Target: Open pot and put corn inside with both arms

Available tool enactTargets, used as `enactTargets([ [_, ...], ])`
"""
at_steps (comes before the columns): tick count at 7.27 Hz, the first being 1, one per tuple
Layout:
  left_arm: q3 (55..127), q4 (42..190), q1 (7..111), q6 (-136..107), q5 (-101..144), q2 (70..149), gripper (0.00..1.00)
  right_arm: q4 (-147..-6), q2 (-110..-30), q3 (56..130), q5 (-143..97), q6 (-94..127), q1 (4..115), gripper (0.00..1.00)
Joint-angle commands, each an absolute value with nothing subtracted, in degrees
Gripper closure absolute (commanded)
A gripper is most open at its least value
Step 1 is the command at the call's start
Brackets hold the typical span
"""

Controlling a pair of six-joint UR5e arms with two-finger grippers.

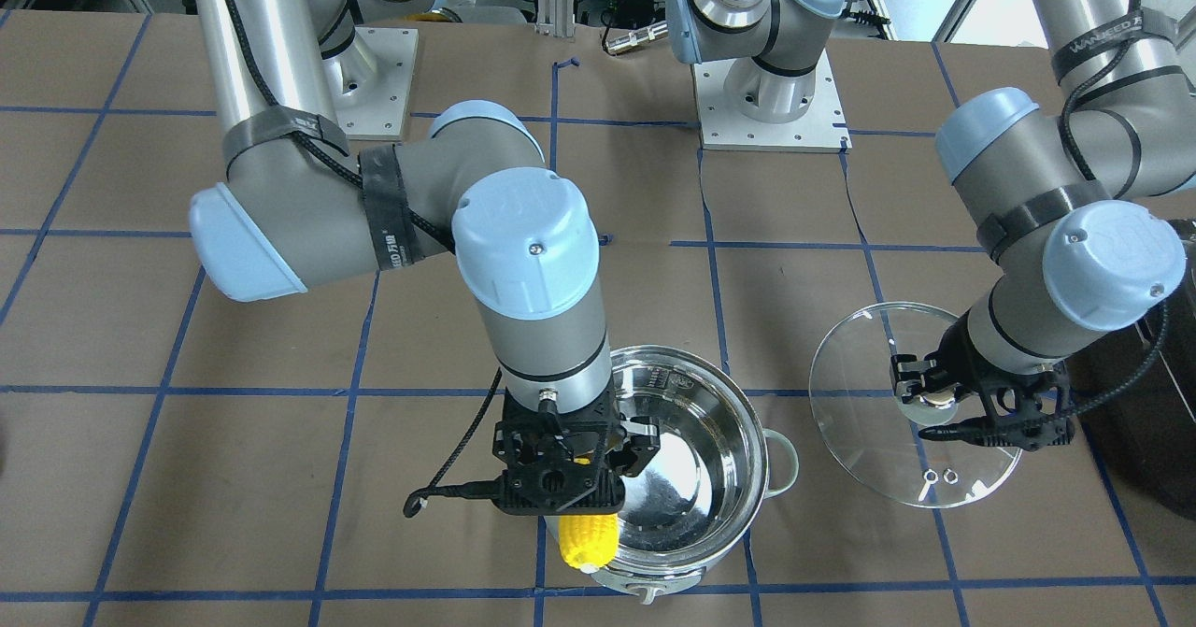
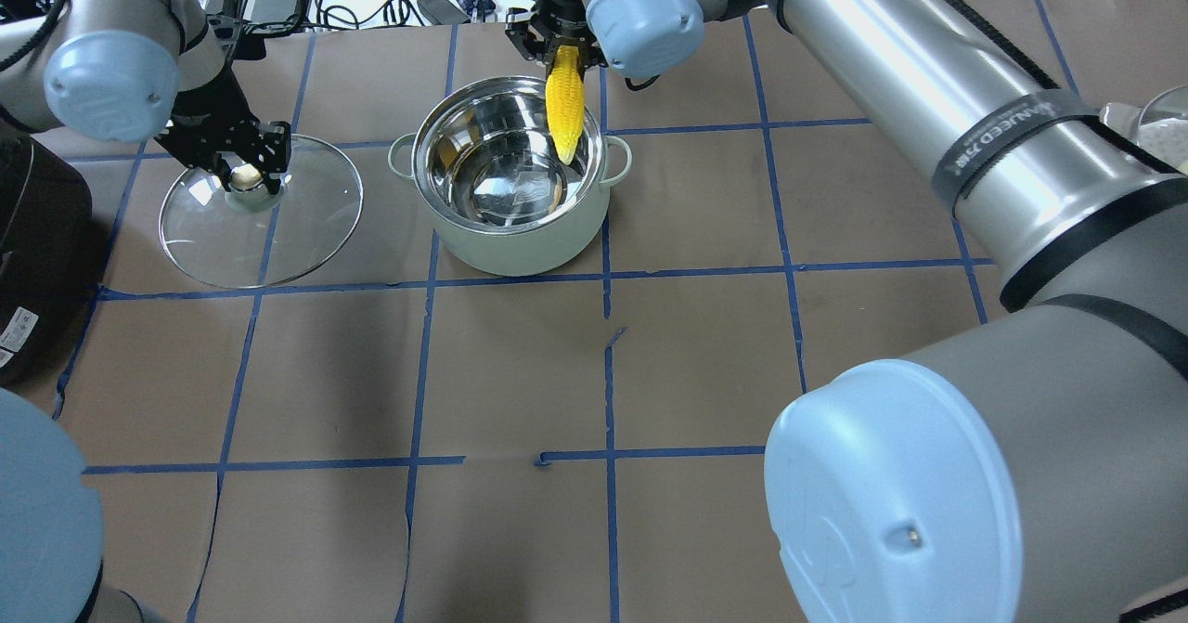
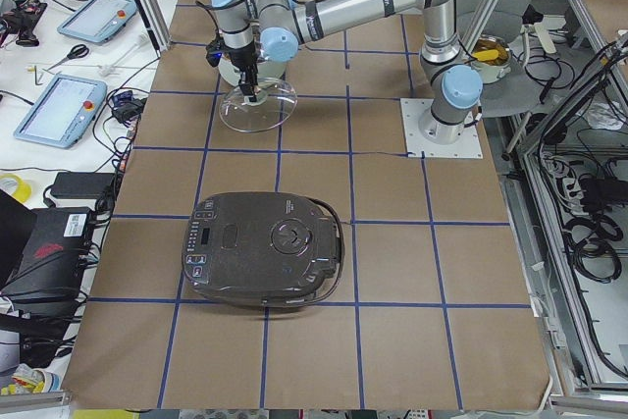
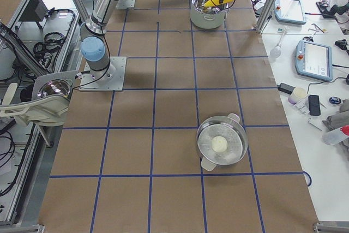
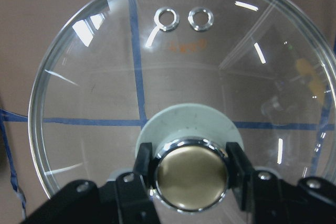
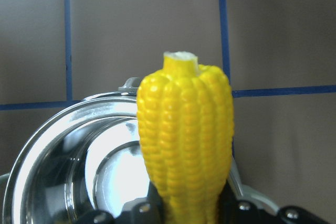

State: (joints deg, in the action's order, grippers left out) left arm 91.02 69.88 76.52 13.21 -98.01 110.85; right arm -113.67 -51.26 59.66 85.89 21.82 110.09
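The glass lid will go down from my left gripper on the blue tape crossing [image 1: 909,406] [image 5: 143,119] between the pot and the black appliance.
The pot [image 2: 520,242] stands open, mint-white outside and shiny steel inside, with nothing in it. My right gripper [image 2: 561,55] is shut on the thick end of the yellow corn [image 2: 564,114]. It holds the cob over the pot's far rim, pointed end slanting down into the opening. The right wrist view shows the corn [image 6: 184,140] above the pot's rim [image 6: 52,140]. The glass lid [image 2: 278,233] is low over the table to the left of the pot. My left gripper [image 2: 247,177] is shut on its brass knob [image 5: 191,174].
A big black glossy appliance [image 2: 37,233] sits on the table to the left, close to the lid. A second steel pot with a white bun in it stands far off on the robot's right. The table is brown paper with blue tape lines.
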Motion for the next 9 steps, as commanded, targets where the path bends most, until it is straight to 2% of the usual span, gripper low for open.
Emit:
enactTargets([
  [1,97.7,62.0,73.5,15.2,-95.5,110.5,1.0,-114.3,-49.3,58.9,85.4,20.9,113.0,0.9],
  [2,99.6,61.4,72.6,18.2,-93.0,110.4,1.0,-114.3,-49.7,60.1,85.4,22.7,113.4,0.21],
  [3,101.2,59.5,70.2,21.9,-92.8,110.4,1.0,-114.5,-49.9,61.7,85.4,22.8,113.4,0.0],
  [7,106.2,52.7,68.9,23.7,-91.8,110.0,1.0,-113.2,-54.0,62.7,83.3,20.6,112.2,0.0],
  [9,106.8,50.4,67.9,24.0,-91.8,110.4,1.0,-102.1,-61.0,63.8,83.1,17.7,106.9,0.0],
])
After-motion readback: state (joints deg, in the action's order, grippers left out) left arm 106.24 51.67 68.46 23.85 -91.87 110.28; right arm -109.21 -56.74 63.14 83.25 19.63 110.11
